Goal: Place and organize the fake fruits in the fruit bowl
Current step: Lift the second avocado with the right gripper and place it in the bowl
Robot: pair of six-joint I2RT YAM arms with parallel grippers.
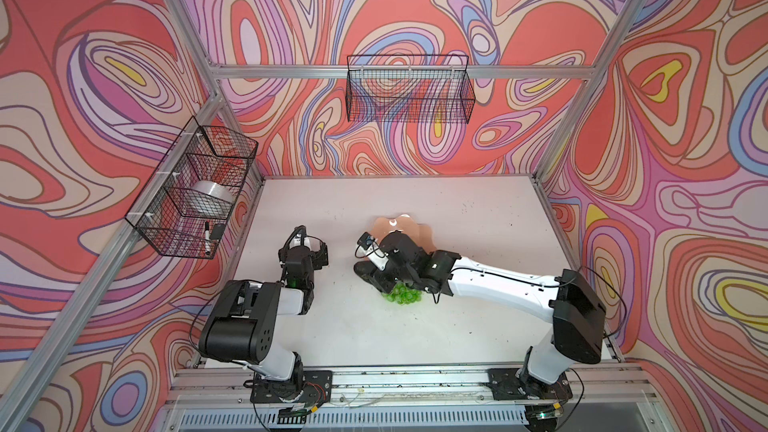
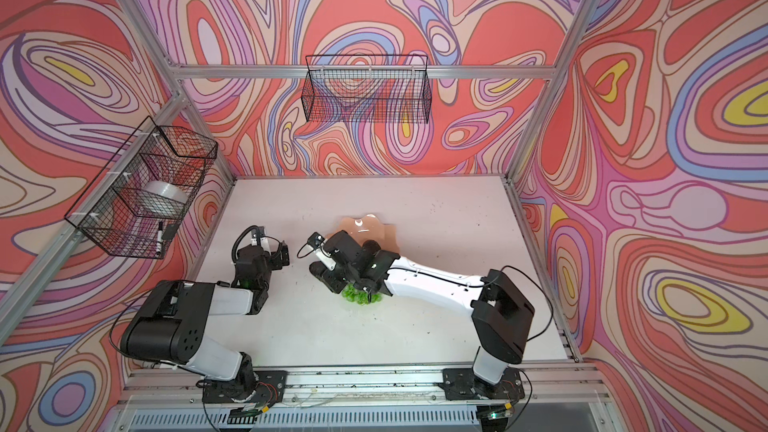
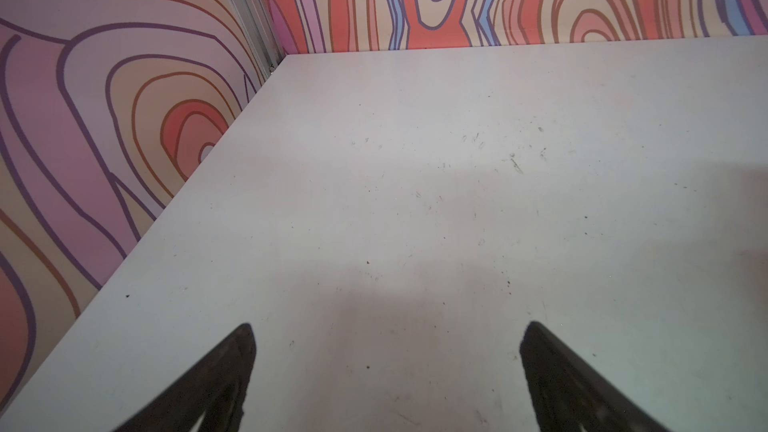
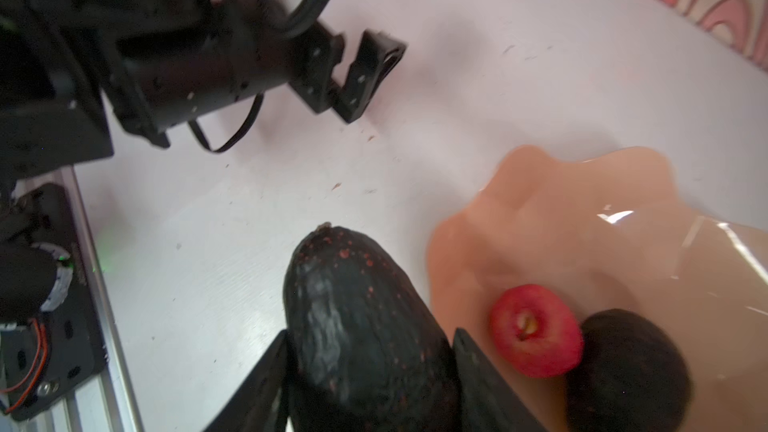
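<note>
The dark blackish-green avocado, now just beside the bowl's rim, will be set free by my right gripper in the fruit bowl (image 1: 392,238) (image 4: 596,249), just behind the red apple.
My right gripper (image 4: 370,332) is shut on a dark blackish-green avocado (image 4: 357,326), its fingers pressed on both sides. The held avocado (image 1: 362,271) is just beside the near-left rim of the peach-pink fruit bowl (image 4: 519,184). A red apple (image 4: 534,330) and a second avocado (image 4: 623,367) lie in the bowl. In both top views the right arm hides most of the bowl (image 1: 395,224). The green grapes (image 1: 401,295) lie on the table under the right wrist. My left gripper (image 3: 388,326) is open and empty over the bare table, left of the bowl.
A black wire basket (image 1: 191,189) on the left wall holds a tape roll (image 1: 212,197) and a marker (image 1: 206,236). Another wire basket (image 1: 409,89) hangs on the back wall. Patterned walls close in the white table (image 1: 478,209) on three sides.
</note>
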